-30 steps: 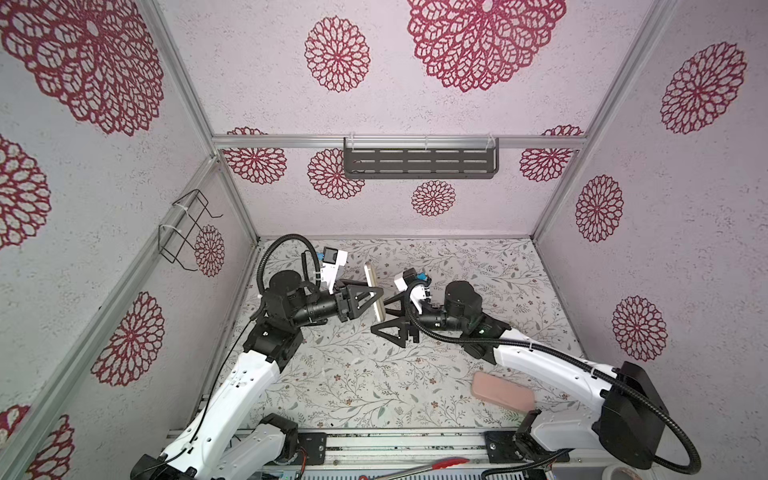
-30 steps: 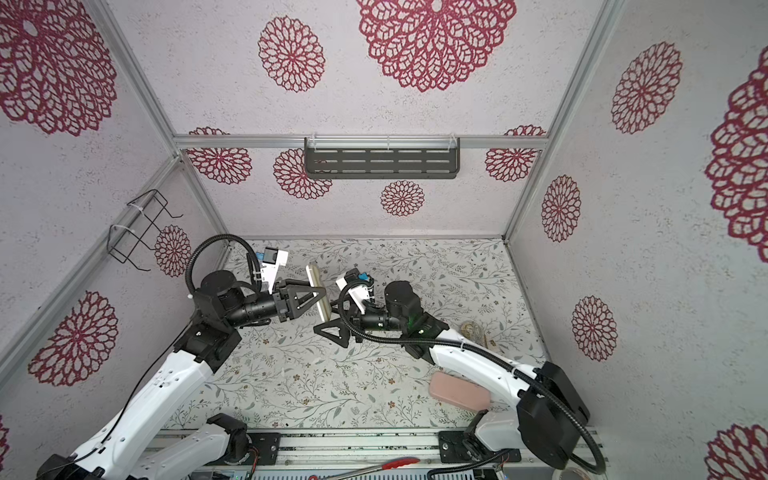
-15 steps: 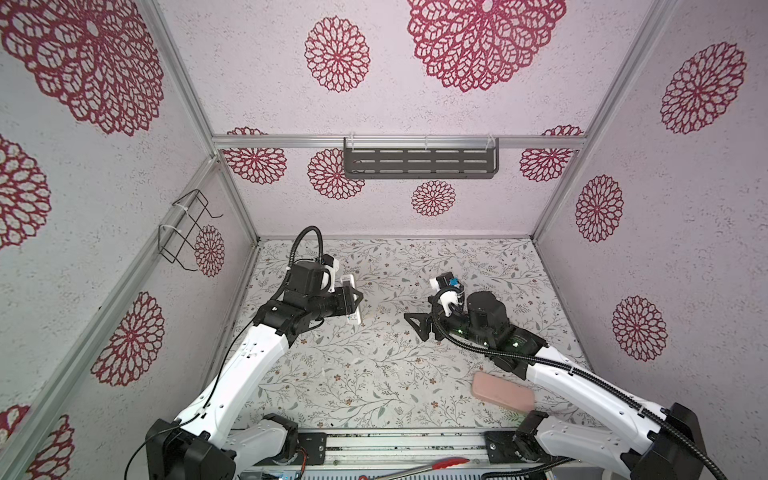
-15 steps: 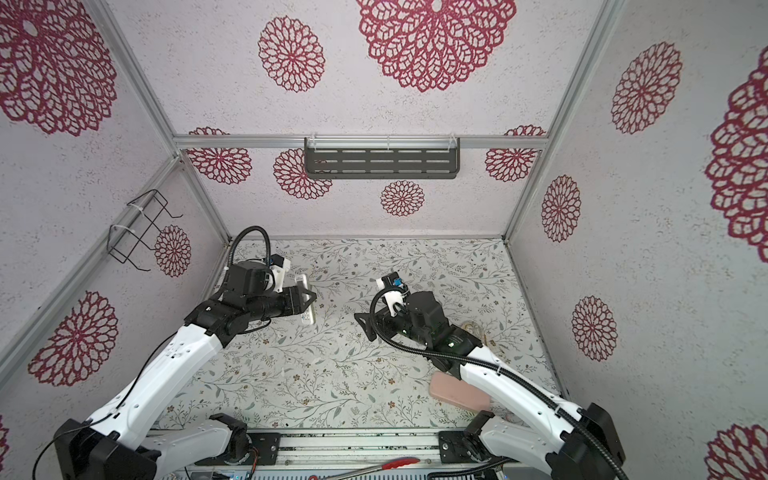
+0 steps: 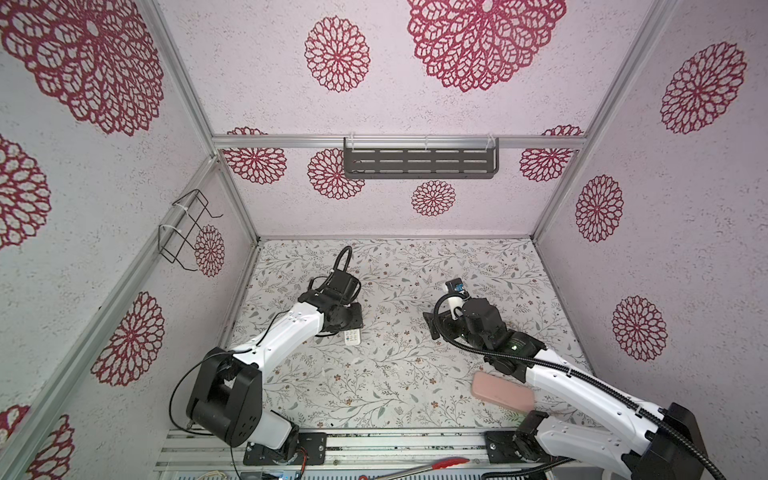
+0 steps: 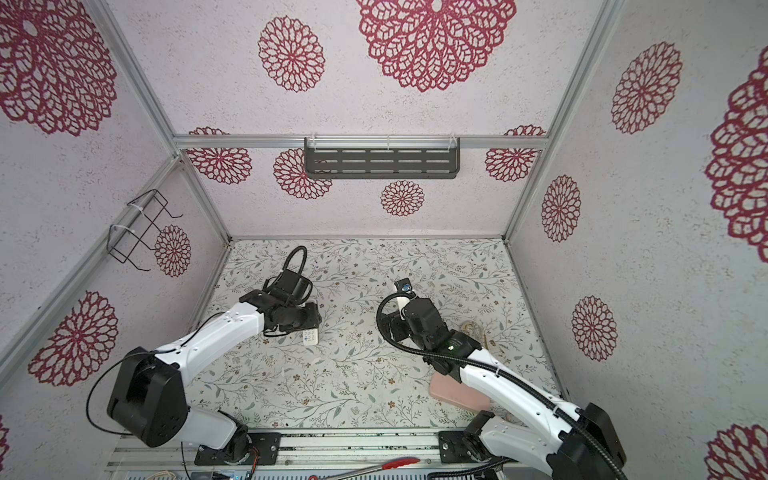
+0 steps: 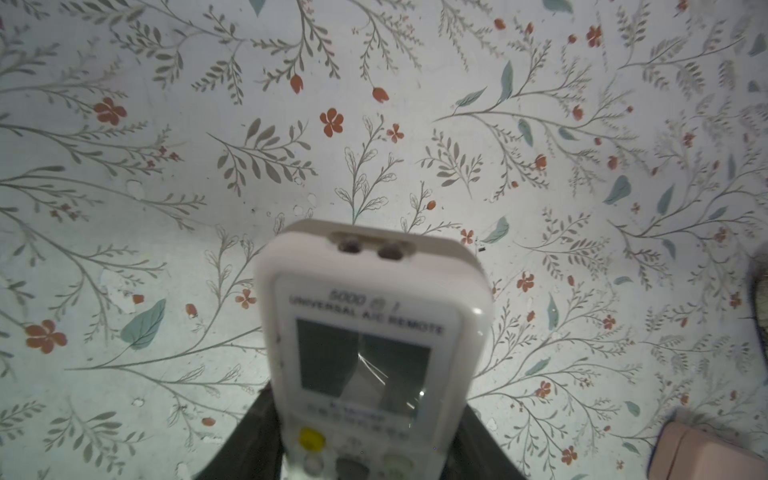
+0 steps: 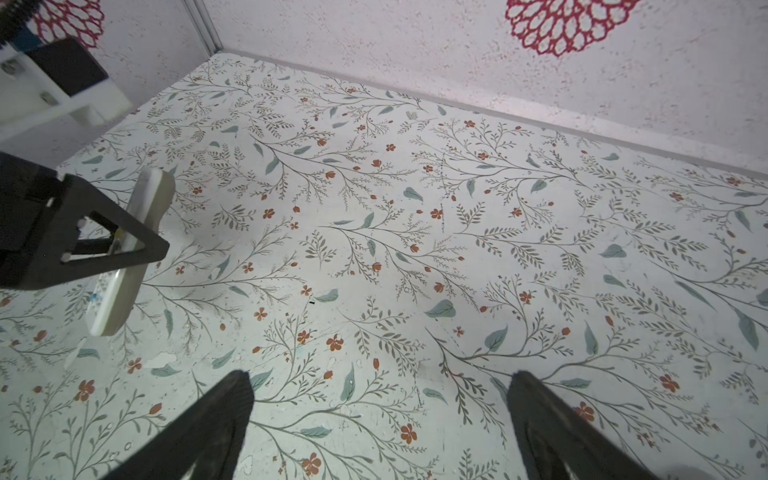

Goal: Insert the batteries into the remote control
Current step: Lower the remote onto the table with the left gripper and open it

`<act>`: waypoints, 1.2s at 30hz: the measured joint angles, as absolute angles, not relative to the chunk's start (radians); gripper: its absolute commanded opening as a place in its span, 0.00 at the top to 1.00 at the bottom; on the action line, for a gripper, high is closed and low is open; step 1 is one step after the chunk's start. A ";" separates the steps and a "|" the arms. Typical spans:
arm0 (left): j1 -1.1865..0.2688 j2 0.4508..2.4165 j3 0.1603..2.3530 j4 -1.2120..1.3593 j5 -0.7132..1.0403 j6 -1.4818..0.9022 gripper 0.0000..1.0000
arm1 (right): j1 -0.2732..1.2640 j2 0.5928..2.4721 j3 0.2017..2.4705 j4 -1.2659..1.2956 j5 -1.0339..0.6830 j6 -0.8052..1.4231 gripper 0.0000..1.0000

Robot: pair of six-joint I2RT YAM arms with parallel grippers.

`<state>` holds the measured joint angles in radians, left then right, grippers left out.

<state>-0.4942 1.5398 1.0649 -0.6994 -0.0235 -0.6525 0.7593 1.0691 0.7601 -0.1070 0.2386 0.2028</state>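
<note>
Next, my left gripper sets the remote control down on the bare floral table [image 5: 368, 340] [image 7: 386, 346] just beside it, toward the pink pad.
My left gripper [image 5: 353, 322] [image 6: 311, 318] is shut on the remote control [image 7: 370, 353], a slim white remote with a grey display. Dark fingers [image 7: 249, 440] grip its two long edges. In both top views only the remote's end [image 5: 353, 337] [image 6: 311, 336] pokes out below the gripper, low over the left of the table. The right wrist view shows the remote control [image 8: 124, 266] edge-on and tilted, its lower end close to the table. My right gripper [image 8: 380, 380] [image 5: 436, 328] hangs open over bare table at centre right, with nothing between its fingers. The batteries are out of view.
A pink oblong pad [image 5: 503, 390] [image 6: 457, 392] lies at the front right, partly under my right arm. A small tan object [image 6: 473, 330] shows behind that arm. A grey shelf [image 5: 419, 162] hangs on the back wall, a wire rack [image 5: 187, 228] on the left wall.
The two grippers were together at mid-table around the upright remote. They have drawn apart: the left one carried the remote left and down, the right one pulled back right.
</note>
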 measured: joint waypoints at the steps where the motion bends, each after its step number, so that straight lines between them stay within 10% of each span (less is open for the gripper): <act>1: -0.501 1.554 1.065 -0.699 -0.026 -0.656 0.94 | 0.759 1.069 0.759 -0.108 0.241 0.203 0.01; 17: -0.612 1.735 1.086 -0.664 -0.063 -0.716 0.93 | 0.754 1.073 0.736 -0.081 0.242 0.203 0.01; 36: -0.616 1.782 1.064 -0.589 -0.062 -0.755 0.54 | 0.736 1.073 0.730 -0.068 0.243 0.202 0.01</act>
